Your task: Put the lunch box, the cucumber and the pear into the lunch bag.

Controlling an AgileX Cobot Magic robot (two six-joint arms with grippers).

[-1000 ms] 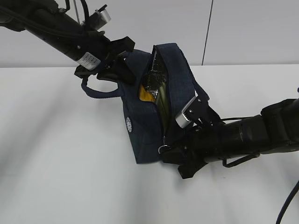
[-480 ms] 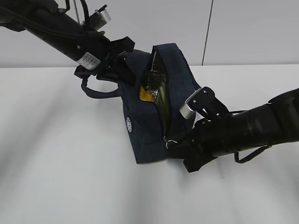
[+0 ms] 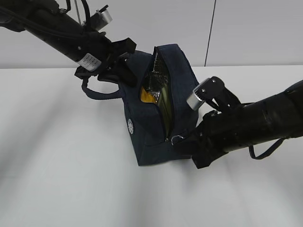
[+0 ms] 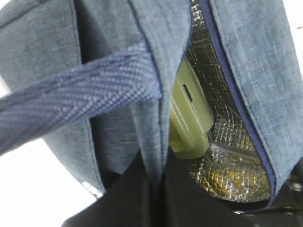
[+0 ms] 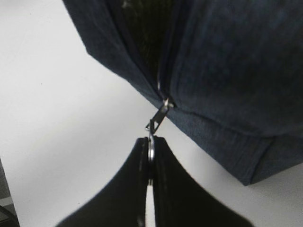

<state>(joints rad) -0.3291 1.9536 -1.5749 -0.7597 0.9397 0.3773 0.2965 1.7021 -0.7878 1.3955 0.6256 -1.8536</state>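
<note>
My left gripper is pinching the bag's upper edge beside the zipper's path. It should therefore open and take the bag handle's base (image 4: 149, 78) as my right gripper zips up.
The navy lunch bag (image 3: 144, 127) stands tilted on the white table with its zipper open. My left gripper (image 3: 124, 64) is shut on the bag's upper edge fabric, and its jaws (image 4: 161, 179) pinch the cloth. Inside, against the silver foil lining (image 4: 227, 127), I see the sage-green lid of the lunch box (image 4: 189, 113). A yellow patch (image 3: 149, 96) in the opening looks like the pear. I cannot make out the cucumber. My right gripper (image 3: 183, 144) is shut on the metal ring pull (image 5: 150, 142) at the zipper's low end (image 3: 176, 138).
One loop handle (image 3: 97, 93) hangs to the left below my left arm, and it crosses the left wrist view (image 4: 75, 101). A bare white table (image 3: 57, 179) surrounds the bag. A wall with a dark vertical seam (image 3: 209, 28) rises behind.
My right arm has risen and shifted to the right, still holding the ring pull, which has moved a little up and right. The left arm and the bag's top have stayed put.
</note>
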